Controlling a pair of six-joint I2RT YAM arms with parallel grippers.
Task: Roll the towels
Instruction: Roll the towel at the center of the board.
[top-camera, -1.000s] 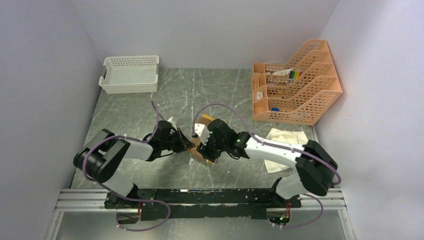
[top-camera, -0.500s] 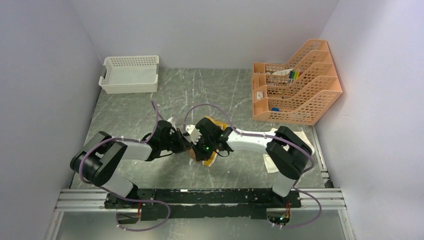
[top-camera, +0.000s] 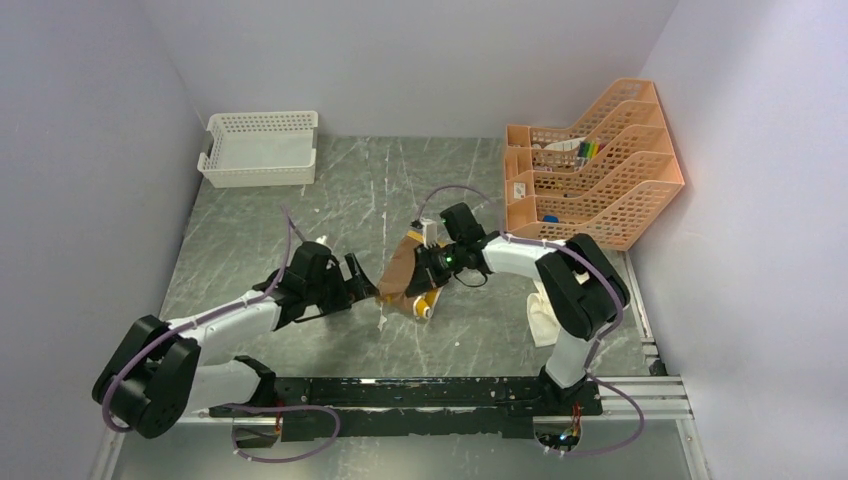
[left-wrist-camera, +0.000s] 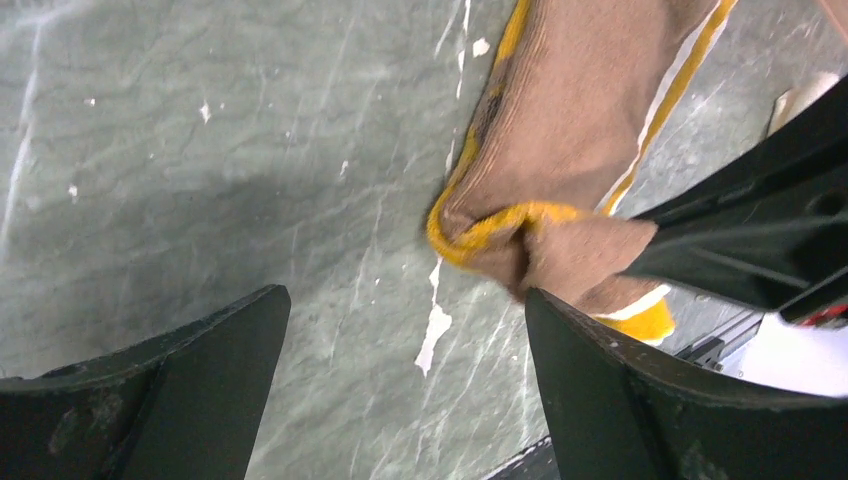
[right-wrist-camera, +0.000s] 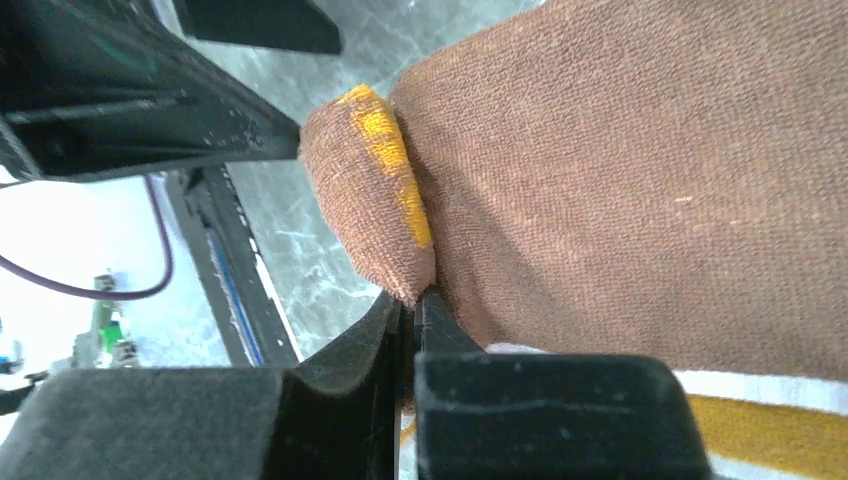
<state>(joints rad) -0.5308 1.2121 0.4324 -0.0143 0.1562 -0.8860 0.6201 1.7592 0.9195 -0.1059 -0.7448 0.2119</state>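
I will pinch that end (left-wrist-camera: 478, 236), the loose other end of the towel's fold, with my left gripper before my right gripper opens, as only my right gripper holds the fold.
The mustard-and-brown towel (top-camera: 402, 270) lies bunched at mid-table, brown side up with a yellow edge. My right gripper (top-camera: 425, 280) is shut on a folded edge of it; in the right wrist view the jaws (right-wrist-camera: 415, 298) pinch the fold of the towel (right-wrist-camera: 650, 180). Just left of the towel my left gripper (top-camera: 362, 287) stands wide open and holds nothing. The left wrist view has that gripper (left-wrist-camera: 403, 295) over bare table, with the towel (left-wrist-camera: 580, 130) just beyond its right finger (left-wrist-camera: 620, 390). The cream towel (top-camera: 543, 322) lies at the right, mostly hidden behind the right arm.
A white lattice basket (top-camera: 260, 148) stands at the back left. An orange tiered file rack (top-camera: 595, 165) with small items stands at the back right. The table (top-camera: 300, 220) is grey-green marble with white flecks, and a black rail (top-camera: 400, 392) runs along its near edge.
My left gripper let go of the towel, opened wide and drew back to the left. My right gripper shut on the towel's fold and swung right, pulling the cloth up.
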